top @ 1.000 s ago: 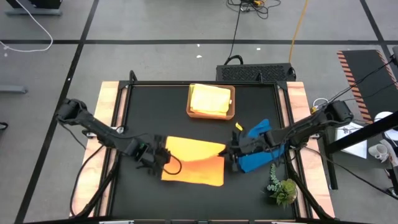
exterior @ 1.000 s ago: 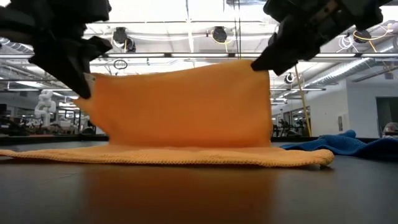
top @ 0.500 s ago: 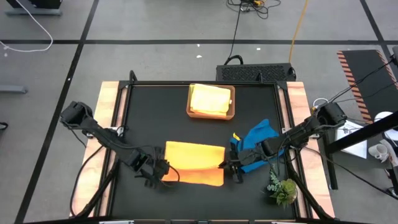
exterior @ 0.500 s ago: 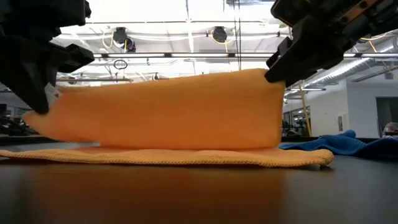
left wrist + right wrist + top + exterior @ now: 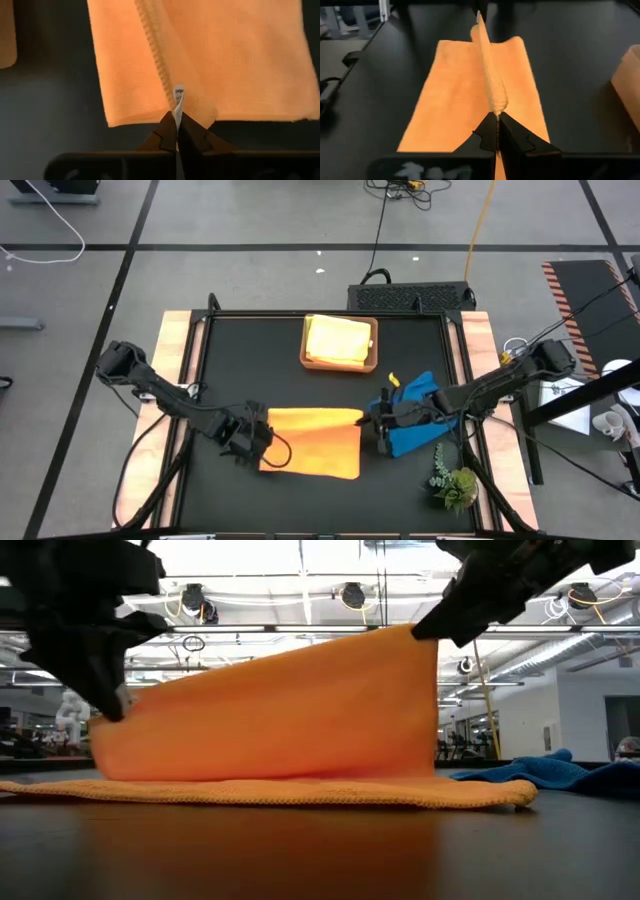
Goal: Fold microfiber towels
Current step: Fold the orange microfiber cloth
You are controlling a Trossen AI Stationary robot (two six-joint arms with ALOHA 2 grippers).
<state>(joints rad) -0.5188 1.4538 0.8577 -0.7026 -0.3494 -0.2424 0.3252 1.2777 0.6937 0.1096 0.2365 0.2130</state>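
My left gripper needs to let go of the orange towel's raised corner on the near corner of the towel's flat part (image 5: pixel 267 470) (image 5: pixel 310 115) beside it.
An orange towel (image 5: pixel 315 448) lies on the black table (image 5: pixel 230 360), its near part flat and its far part raised as a standing flap (image 5: pixel 280 710). My left gripper (image 5: pixel 258 438) is shut on the flap's left corner and my right gripper (image 5: pixel 372 420) on its right corner. The flap's top edge slants, higher at the right. A blue towel (image 5: pixel 415 418) lies crumpled under my right arm. A yellow towel (image 5: pixel 338 338) lies folded in the brown tray (image 5: pixel 340 365). My left gripper pinches the orange towel's raised left corner (image 5: pixel 187 107) between its two fingers, beside a white label (image 5: pixel 178 95) on the hemmed edge. The corner is lifted and the cloth runs down to the part lying on the table. My right gripper pinches the orange towel's raised right corner (image 5: pixel 496 107) between its two fingers. From there the lifted edge runs as a ridge (image 5: pixel 487 55) toward my left gripper. It is held higher than the left corner, and the cloth below lies flat on the table.
A small green plant sprig (image 5: pixel 455 480) lies at the near right corner. The brown tray stands at the far middle. Bare black table shows at the left and between the tray and the orange towel.
Both grippers first carried the raised edge toward the table's near edge and lower. They then drew it back toward the far edge. My right gripper has risen higher than my left, so the top edge now slants. The near part of the towel has stayed flat on the table.
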